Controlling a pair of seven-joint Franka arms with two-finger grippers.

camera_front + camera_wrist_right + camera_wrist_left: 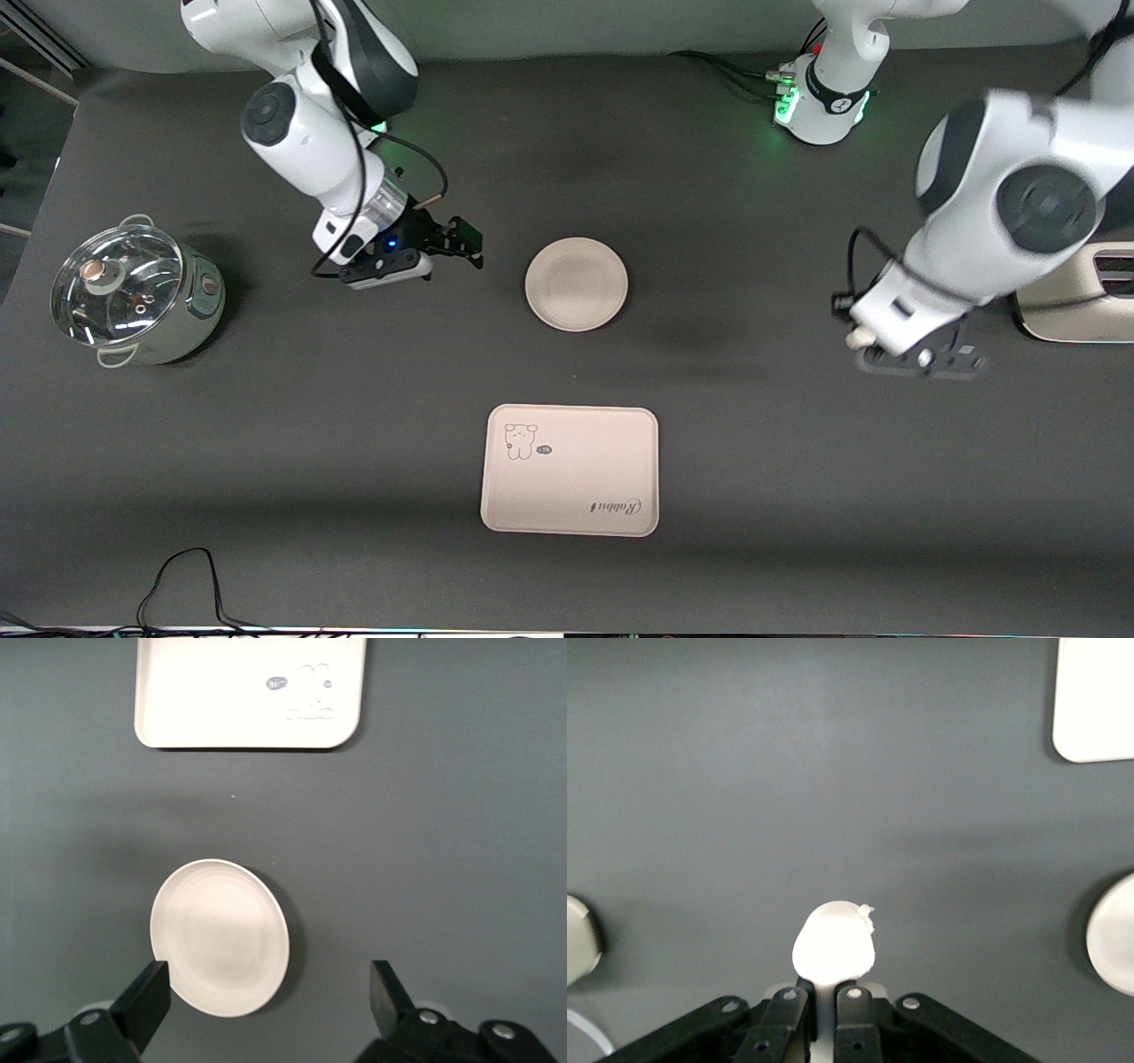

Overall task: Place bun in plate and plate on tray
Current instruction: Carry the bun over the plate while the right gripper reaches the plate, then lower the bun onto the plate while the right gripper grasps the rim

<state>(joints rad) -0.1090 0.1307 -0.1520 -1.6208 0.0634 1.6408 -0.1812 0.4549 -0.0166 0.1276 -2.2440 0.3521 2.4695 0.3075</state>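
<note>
Next, I release the bun with my left gripper near the middle of the round cream plate (582, 289). The bun is now over bare table.
The bun (835, 941), small and white, is gripped between the shut fingers of my left gripper (828, 988). That gripper (921, 361) hangs over bare table toward the left arm's end, well apart from the plate. The round cream plate (576, 283) lies empty at mid-table and also shows in the right wrist view (219, 937) and the left wrist view (1116, 935). The rectangular tray (570, 470) with the bear drawing lies nearer to the front camera than the plate, empty; it also shows in the right wrist view (248, 691). My right gripper (465, 244) is open and empty, just beside the plate (267, 983).
A cream electric pot with a glass lid (133, 297) stands at the right arm's end. A cream appliance (1076, 297) stands at the left arm's end, close to the left arm. A black cable (177, 585) lies at the table edge nearest the front camera.
</note>
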